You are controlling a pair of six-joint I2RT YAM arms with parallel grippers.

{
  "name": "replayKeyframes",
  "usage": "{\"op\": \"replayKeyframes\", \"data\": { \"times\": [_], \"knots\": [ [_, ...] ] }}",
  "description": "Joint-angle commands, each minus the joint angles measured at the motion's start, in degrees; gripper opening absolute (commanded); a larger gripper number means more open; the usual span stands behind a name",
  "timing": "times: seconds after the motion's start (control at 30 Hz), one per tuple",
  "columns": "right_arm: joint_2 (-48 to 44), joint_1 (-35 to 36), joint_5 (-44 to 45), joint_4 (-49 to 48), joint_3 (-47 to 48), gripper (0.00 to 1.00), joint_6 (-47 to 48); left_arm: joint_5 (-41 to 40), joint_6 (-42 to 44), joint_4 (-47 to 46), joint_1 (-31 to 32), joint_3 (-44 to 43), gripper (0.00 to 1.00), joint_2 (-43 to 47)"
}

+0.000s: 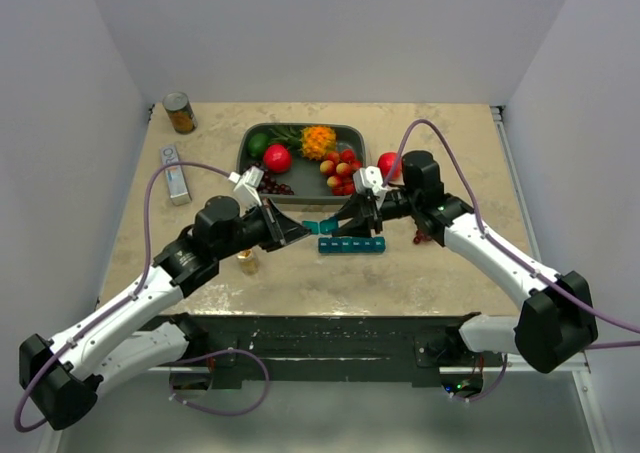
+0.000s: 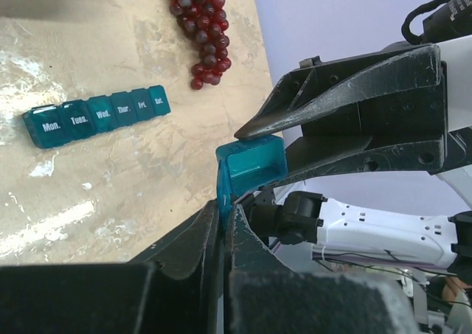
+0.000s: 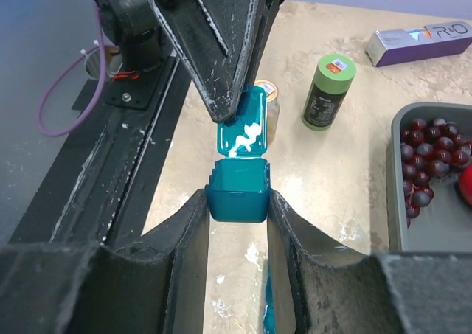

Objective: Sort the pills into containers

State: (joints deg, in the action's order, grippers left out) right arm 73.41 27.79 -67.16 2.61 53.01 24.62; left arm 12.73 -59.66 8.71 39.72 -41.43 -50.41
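I should let go of the single teal cell with my left gripper on the table (image 1: 312, 270) (image 2: 23, 197) just in front of the strip's Mon. end.
A single teal container cell (image 3: 237, 194) is held in the air between both grippers, apart from the rest. My right gripper (image 3: 237, 201) is shut on the cell's body, one finger on each side. The cell's lid (image 3: 243, 131) stands open, and my left gripper (image 2: 225, 216) is shut on its edge. The cell shows in the top view (image 1: 322, 226) and in the left wrist view (image 2: 251, 164). The remaining teal strip (image 2: 96, 116), marked Mon. to Sat., lies on the table (image 1: 351, 244) with lids closed. A small amber pill bottle (image 1: 247, 261) stands by the left arm. No loose pills show.
A grey fruit tray (image 1: 244, 151) sits at the back. Dark grapes (image 2: 203, 32) lie near the right arm. A green bottle (image 3: 328, 91) and a purple box (image 3: 420, 43) stand at the left. A tin can (image 1: 180, 113) is at the back left.
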Motion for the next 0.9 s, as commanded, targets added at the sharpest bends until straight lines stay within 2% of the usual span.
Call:
{"op": "replayKeyframes", "data": {
  "times": [0.0, 0.03, 0.07, 0.13, 0.17, 0.27, 0.33, 0.43, 0.47, 0.53, 0.57, 0.63, 0.7, 0.73, 0.77, 0.87],
  "knots": [
    [-1.3, 0.0, 0.7, 2.2, -1.1, 0.17, 3.1, -2.6, 5.7, 2.4, -0.3, -4.4, 0.0, 0.8],
    [-1.3, 0.1, 1.0, 2.8, -1.0, 0.21, 3.8, -3.1, 7.7, 4.5, -0.3, -5.1, 0.0, 0.3],
    [-1.4, 0.0, 1.3, 3.6, -0.9, 0.32, 5.2, -3.5, 9.0, 6.1, -0.3, -7.2, 0.0, -1.1],
    [-2.0, -0.1, 1.6, 6.6, 0.0, 0.46, 6.9, -5.2, 14.5, 13.0, -0.3, -10.2, 0.0, -4.4],
    [-2.2, -0.1, 1.4, 7.9, 0.4, 0.65, 8.8, -5.8, 16.8, 15.1, -0.3, -12.9, 0.0, -5.6],
    [-3.4, -1.2, 0.4, 11.9, 2.2, 0.82, 11.1, -7.7, 24.9, 23.1, -0.3, -17.3, 0.0, -10.7],
    [-4.3, -2.2, 0.1, 12.6, 2.5, 0.84, 11.1, -7.6, 30.0, 26.2, -0.3, -18.4, 0.0, -13.5],
    [-4.4, -2.3, 0.0, 10.8, 1.8, 0.8, 9.2, -6.7, 35.9, 26.8, -0.3, -18.7, 0.0, -15.8],
    [-4.3, -2.3, -0.3, 9.2, 1.3, 0.68, 6.0, -6.2, 37.0, 26.9, -0.3, -18.9, 0.0, -16.3],
    [-3.7, -1.6, -0.6, 3.6, -0.5, 0.51, 2.2, -4.0, 38.8, 26.4, -0.3, -19.0, 0.0, -18.0],
    [-2.8, -1.0, -0.2, 2.2, -1.0, 0.38, 0.2, -3.1, 39.2, 25.8, -0.3, -19.2, 0.0, -18.4],
    [-1.7, 1.2, 1.2, 0.6, -1.6, 0.29, -0.5, -0.9, 39.4, 24.5, -0.3, -19.4, 0.0, -19.5],
    [0.4, 3.0, 2.9, 0.1, -1.4, 0.14, -0.9, 0.0, 39.4, 23.8, -0.3, -19.6, 0.0, -20.0],
    [1.3, 3.5, 3.8, 0.1, -1.4, 0.03, -0.9, 0.7, 39.4, 23.2, -0.3, -19.7, 0.0, -20.2],
    [2.0, 3.9, 5.4, 0.1, -1.3, 0.0, -0.6, 1.0, 39.4, 22.9, -0.3, -19.7, 0.0, -20.3],
    [5.3, 5.5, 8.1, 1.2, -1.0, 0.0, 0.5, 2.8, 39.0, 22.1, -0.3, -19.4, 0.0, -20.1]
  ]
}}
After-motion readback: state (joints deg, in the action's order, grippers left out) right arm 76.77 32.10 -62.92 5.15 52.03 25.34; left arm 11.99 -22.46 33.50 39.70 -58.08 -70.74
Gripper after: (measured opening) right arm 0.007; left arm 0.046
